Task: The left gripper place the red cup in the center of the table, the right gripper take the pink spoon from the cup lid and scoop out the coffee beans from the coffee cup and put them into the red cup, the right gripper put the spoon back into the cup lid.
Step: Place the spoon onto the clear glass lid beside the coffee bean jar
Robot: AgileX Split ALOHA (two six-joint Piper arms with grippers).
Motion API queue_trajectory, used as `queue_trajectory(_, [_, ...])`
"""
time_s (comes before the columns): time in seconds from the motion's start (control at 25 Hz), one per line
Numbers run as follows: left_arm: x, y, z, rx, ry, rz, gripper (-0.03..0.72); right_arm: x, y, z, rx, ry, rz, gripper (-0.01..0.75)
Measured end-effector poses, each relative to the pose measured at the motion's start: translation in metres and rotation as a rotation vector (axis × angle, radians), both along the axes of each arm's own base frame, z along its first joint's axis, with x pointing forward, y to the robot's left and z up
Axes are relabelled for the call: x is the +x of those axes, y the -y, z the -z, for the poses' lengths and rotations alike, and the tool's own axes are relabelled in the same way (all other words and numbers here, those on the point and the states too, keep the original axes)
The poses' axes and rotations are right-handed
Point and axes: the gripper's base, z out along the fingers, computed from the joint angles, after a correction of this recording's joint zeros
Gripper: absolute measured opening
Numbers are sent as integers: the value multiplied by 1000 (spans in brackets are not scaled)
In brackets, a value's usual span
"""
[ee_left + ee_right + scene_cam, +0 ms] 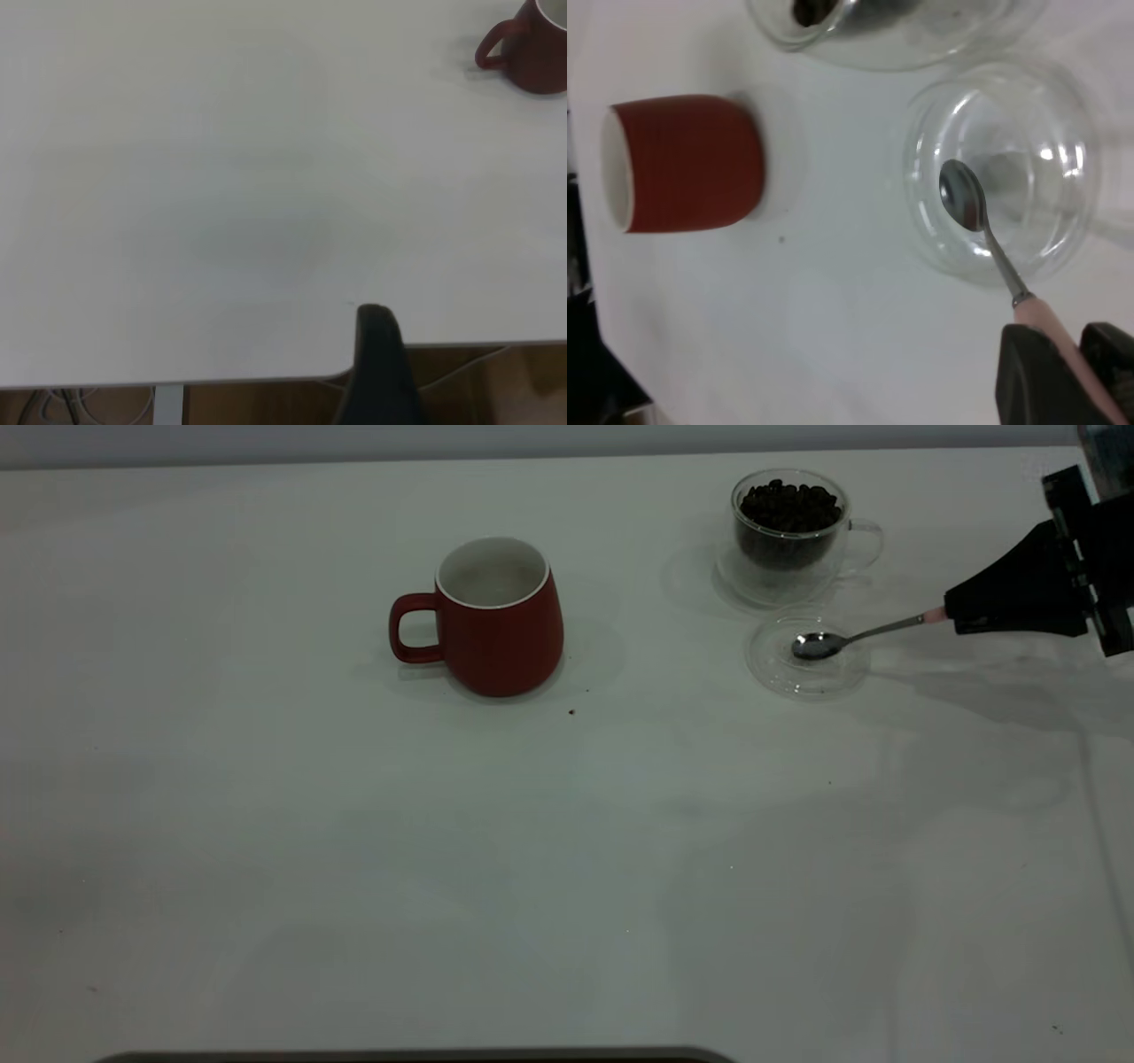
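Observation:
My right gripper is holding the pink spoon. It will let go of it across the rim of the clear cup lid (861, 639) (1008, 254), with the spoon's bowl toward the red cup.
The red cup (496, 627) stands upright near the table's middle, handle to the left; it also shows in the left wrist view (532, 49) and the right wrist view (687, 162). The clear coffee cup (791, 536) holds the coffee beans (788, 506) at the back right. The clear cup lid (806, 657) lies just in front of it. My right gripper (961, 613) is shut on the pink spoon's handle (1050, 320); the spoon's silver bowl (817, 645) is just above the lid. My left gripper (381, 372) is back at the table's edge, out of the exterior view.
The white table (354, 850) has a few dark specks, one (571, 711) just in front of the red cup. The table's edge (177, 381) shows in the left wrist view, with cables below it.

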Motion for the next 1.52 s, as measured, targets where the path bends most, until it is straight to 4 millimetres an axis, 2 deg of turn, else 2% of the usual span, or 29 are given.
queue_trajectory(0.28, [0,0,0,0,0,0,586,2,0,1,-7,15,8,95])
queue_trajectory(0.6, [0,0,0,0,0,0,586,4,-18,8,-22,32,-22,95])
queue_trajectory(1.0, [0,0,0,0,0,0,586,3,-24,16,-9,39,-40,114])
queue_trajectory(1.16, [0,0,0,0,0,0,586,2,-23,18,-26,37,-59,185])
queue_trajectory(1.52, [0,0,0,0,0,0,586,1,-23,19,-36,45,-70,512])
